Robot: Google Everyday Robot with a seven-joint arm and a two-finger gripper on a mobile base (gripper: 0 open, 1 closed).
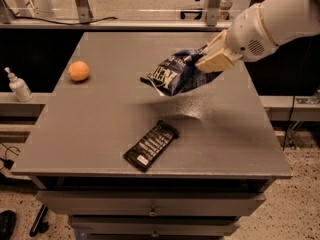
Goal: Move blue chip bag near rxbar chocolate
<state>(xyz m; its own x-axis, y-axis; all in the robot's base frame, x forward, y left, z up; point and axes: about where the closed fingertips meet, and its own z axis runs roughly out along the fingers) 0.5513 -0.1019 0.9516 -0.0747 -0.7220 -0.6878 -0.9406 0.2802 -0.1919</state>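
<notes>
I will release the blue chip bag, now in the air above the table's middle, on the grey table (145, 110) just behind the rxbar chocolate.
My gripper (204, 60) comes in from the upper right and is shut on the blue chip bag (176, 76), a wrinkly dark blue foil bag with white lettering. It holds the bag in the air above the middle of the grey table (100, 119); a shadow lies on the table below it. The rxbar chocolate (151, 145), a flat black bar with white text, lies diagonally near the table's front edge, below and a little left of the bag.
An orange fruit (79, 71) sits on the table's left side. A small white pump bottle (19, 86) stands on a ledge left of the table. Drawers run under the front edge. Metal frame legs stand behind the table.
</notes>
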